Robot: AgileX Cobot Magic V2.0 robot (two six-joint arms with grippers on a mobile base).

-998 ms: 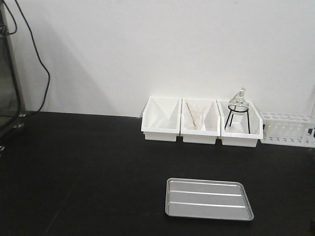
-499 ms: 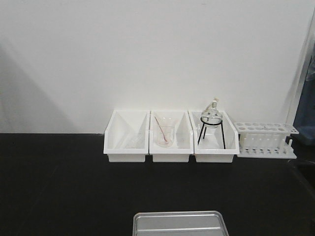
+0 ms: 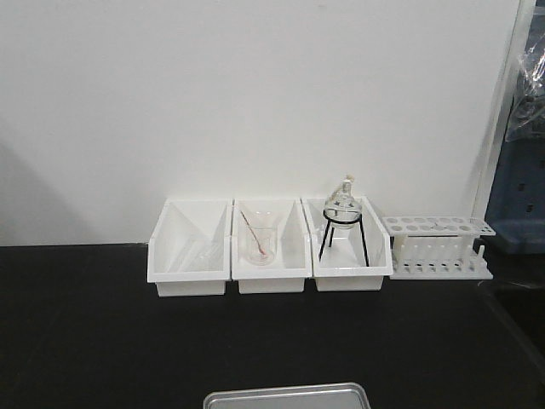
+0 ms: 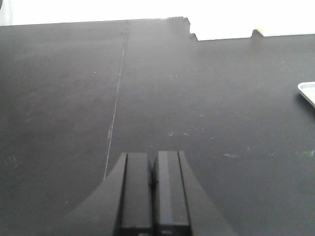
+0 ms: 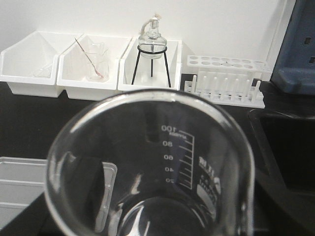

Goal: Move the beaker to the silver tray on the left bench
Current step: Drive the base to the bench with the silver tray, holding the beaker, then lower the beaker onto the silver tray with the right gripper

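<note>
Next, my right gripper puts the beaker down on the silver tray [image 3: 307,404] [image 5: 38,195], a little toward the side of the tube rack.
A clear glass beaker [image 5: 162,147] with printed volume marks fills the right wrist view, its round rim close to the camera. My right gripper [image 5: 147,216] is shut on it, and its dark fingers show only dimly through the glass. The silver tray [image 5: 19,182] lies on the black left bench [image 3: 85,341], below and left of the beaker. The tray's far rim [image 3: 285,395] peeks in at the bottom of the front view, and a corner [image 4: 307,91] shows in the left wrist view. My left gripper [image 4: 153,162] hovers shut and empty over bare bench.
Three white bins [image 3: 268,247] stand against the wall. The middle one holds a beaker with a pinkish rod [image 3: 258,243], the right one a round flask on a black tripod [image 3: 342,217]. A white tube rack [image 3: 436,245] and a blue object [image 5: 295,54] are at right.
The front view has shifted: bins and rack now sit further left and lower in the picture, and the silver tray has slid down to the bottom edge.
</note>
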